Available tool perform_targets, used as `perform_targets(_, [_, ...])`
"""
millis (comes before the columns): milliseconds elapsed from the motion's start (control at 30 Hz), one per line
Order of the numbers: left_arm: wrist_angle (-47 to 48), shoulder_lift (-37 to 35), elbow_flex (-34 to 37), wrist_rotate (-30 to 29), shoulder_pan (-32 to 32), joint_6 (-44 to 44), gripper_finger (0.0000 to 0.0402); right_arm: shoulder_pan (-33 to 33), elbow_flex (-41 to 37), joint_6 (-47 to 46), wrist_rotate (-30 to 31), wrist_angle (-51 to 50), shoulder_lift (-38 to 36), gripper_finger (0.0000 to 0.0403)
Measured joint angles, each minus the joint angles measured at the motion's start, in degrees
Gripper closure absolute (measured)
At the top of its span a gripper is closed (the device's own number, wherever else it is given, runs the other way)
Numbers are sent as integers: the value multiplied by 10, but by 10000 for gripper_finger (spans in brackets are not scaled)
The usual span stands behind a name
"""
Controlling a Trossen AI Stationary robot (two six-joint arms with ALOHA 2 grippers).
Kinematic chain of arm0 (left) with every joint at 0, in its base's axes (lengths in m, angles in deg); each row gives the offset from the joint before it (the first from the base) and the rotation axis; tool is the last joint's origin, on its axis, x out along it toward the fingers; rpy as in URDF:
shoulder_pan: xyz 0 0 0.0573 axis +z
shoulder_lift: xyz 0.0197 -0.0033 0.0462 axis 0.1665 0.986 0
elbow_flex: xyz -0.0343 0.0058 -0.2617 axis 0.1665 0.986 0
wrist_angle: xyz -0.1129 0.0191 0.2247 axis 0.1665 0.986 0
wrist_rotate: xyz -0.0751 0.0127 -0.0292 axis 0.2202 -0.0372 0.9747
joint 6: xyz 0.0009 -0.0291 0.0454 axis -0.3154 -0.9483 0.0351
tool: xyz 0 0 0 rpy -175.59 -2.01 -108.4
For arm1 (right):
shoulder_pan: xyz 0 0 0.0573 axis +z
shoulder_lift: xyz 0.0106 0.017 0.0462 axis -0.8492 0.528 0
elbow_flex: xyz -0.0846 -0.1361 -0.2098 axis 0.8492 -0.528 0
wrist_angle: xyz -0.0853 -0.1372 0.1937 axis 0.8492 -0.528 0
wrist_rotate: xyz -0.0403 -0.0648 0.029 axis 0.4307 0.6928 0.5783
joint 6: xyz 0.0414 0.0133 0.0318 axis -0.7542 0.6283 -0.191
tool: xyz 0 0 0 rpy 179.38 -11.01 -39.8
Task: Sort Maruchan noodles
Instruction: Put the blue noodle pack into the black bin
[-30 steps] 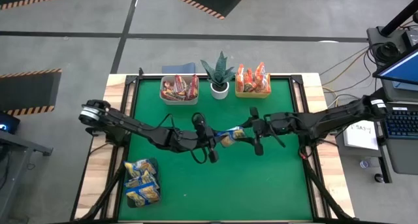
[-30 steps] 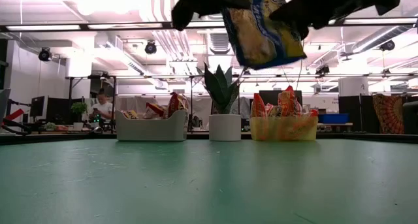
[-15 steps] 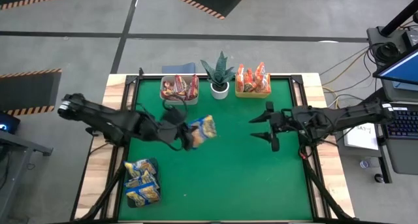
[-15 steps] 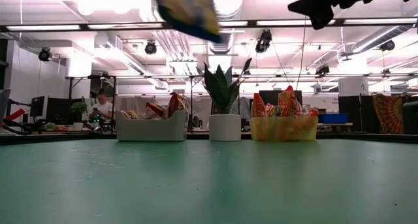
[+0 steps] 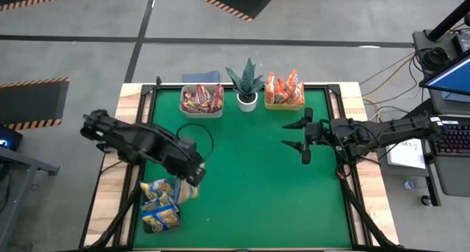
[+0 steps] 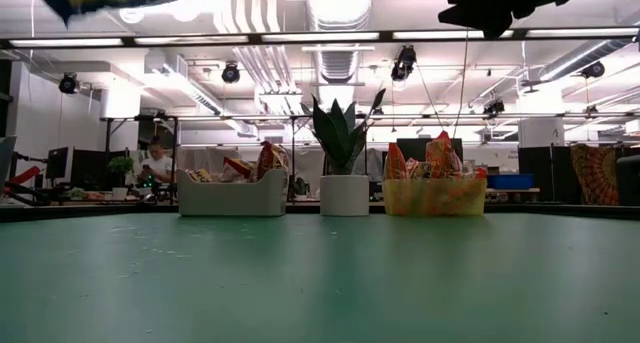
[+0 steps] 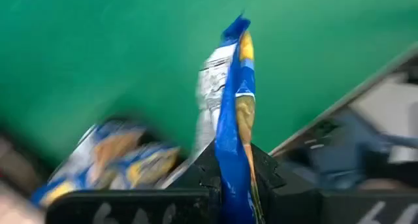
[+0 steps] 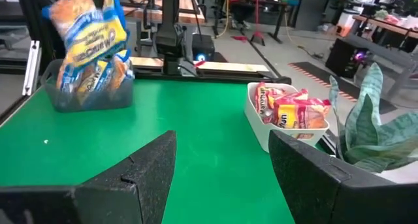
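Observation:
I need to set the yellow-blue noodle packet down with my left gripper among the other packets in the dark bin (image 5: 172,199) (image 7: 135,149).
My left gripper (image 5: 197,177) is shut on a yellow-blue noodle packet (image 5: 188,192) and points down over the table's near left. Just below it, a dark bin (image 5: 160,206) holds several more yellow-blue packets. In the right wrist view this packet (image 8: 88,34) hangs above that bin (image 8: 91,93). Over the table's right half, my right gripper (image 5: 297,137) is open and holds nothing. It points level toward the left. My left gripper pinches one end of the packet (image 7: 234,175) between its two fingers (image 7: 202,178). The fingers come from above and point down. The packet is seen edge-on in the wrist view. It hangs below the fingers, lifted clear, just above the bin's packets.
Along the far edge stand a pale bin (image 5: 201,100) of red-white packets, a potted green plant (image 5: 247,87) and a yellow bin (image 5: 284,92) of orange-red packets. Bare green mat (image 5: 250,193) lies between the arms.
Both grippers held the packet at mid table. My right gripper let go, opened and drew back toward the right edge. My left gripper carried the packet toward the near left, rising and tipping to point down, and now holds it over the dark bin.

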Motion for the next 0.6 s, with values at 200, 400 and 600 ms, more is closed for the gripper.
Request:
perform_targets(200, [17, 33, 52, 116, -3, -27, 394, -2, 0, 1, 0, 0, -3, 170])
perform_targets(400, [17, 37, 106, 181, -6, -44, 394, -3, 0, 0, 0, 0, -2, 170])
perform_targets(600, [16, 36, 134, 182, -5, -51, 394, -3, 0, 4, 0, 0, -2, 170])
